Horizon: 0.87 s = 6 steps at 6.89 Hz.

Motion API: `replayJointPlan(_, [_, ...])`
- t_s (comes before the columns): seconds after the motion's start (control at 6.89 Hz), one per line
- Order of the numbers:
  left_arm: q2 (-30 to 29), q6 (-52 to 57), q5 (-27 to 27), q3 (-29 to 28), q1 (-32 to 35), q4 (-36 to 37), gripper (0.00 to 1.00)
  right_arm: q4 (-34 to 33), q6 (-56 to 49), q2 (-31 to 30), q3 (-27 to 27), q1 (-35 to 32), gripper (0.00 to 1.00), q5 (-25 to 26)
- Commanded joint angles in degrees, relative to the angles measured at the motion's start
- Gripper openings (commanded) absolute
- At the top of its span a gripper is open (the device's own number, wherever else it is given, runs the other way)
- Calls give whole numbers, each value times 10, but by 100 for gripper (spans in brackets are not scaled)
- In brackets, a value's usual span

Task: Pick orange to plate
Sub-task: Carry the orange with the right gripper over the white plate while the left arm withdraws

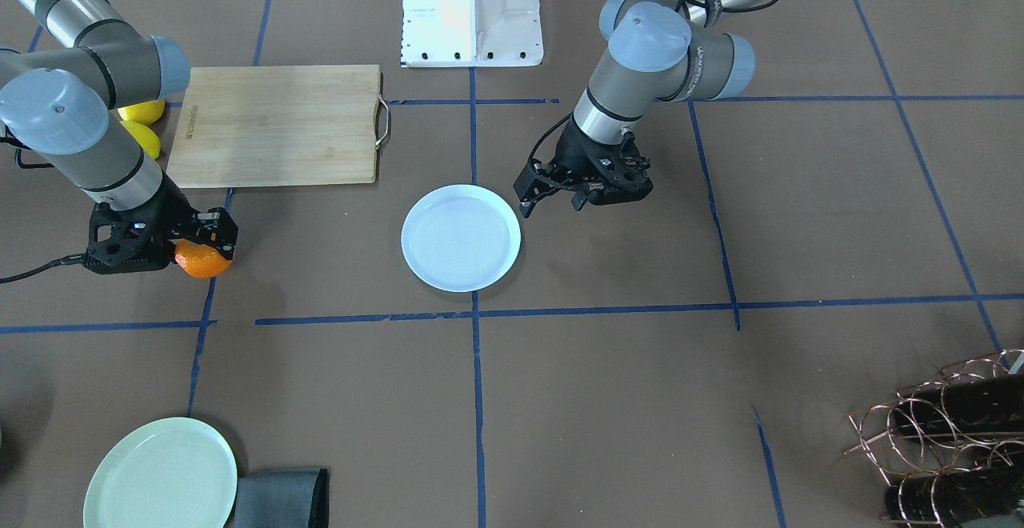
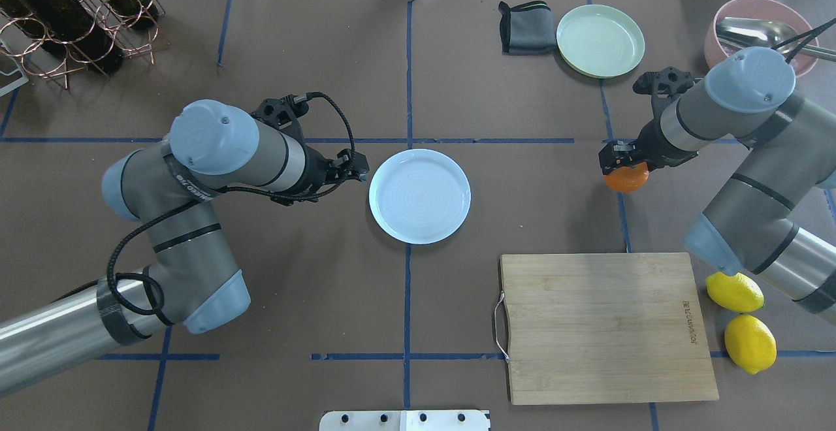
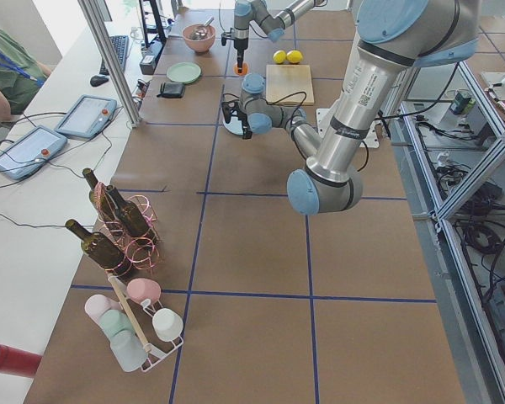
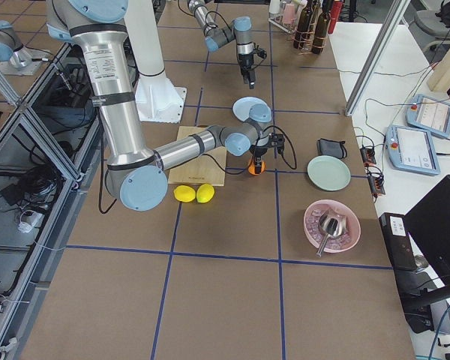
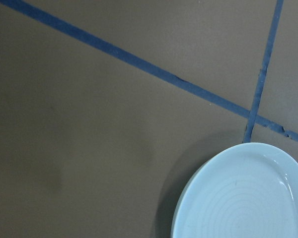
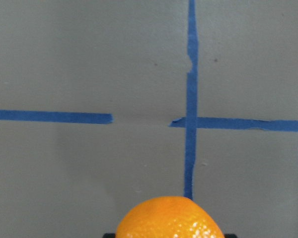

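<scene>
Next, my right gripper will release the orange near the middle of the white plate [image 1: 455, 243], far from my open left gripper, which will have moved away by then. The orange is still well off to the plate's side.
The orange [image 1: 203, 261] sits between the fingers of my right gripper [image 1: 200, 246], which is shut on it, well off to the side of the white plate [image 1: 461, 238]. In the overhead view the orange [image 2: 626, 179] is under the right gripper [image 2: 620, 164], to the right of the plate [image 2: 419, 196]. It fills the bottom edge of the right wrist view [image 6: 170, 218], below crossed blue tape lines. My left gripper [image 1: 552, 205] hovers open beside the plate's rim with nothing in it. The left wrist view shows a large part of the plate and blue tape lines [image 5: 238, 198].
A wooden cutting board [image 2: 607, 326] lies near the robot's base, with two yellow lemons [image 2: 741, 317] beside it. A pale green plate [image 2: 600, 40], a dark cloth [image 2: 526, 28] and a pink bowl [image 2: 751, 26] stand at the far right. A bottle rack [image 2: 72, 13] is far left.
</scene>
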State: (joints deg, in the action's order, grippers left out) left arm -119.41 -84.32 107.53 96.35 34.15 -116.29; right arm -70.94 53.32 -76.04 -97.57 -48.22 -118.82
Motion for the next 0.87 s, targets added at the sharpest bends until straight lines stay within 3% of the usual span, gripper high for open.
replayJointPlan(0.0, [50, 175, 1, 58, 48, 47, 100, -26, 11, 41, -23, 1, 0, -1])
replayJointPlan(0.29, [96, 324, 1, 88, 103, 128, 100, -143, 41, 143, -25, 29, 0, 4])
replayJointPlan(0.73, [172, 509, 2, 115, 185, 154, 100, -151, 105, 205, -11, 108, 0, 73])
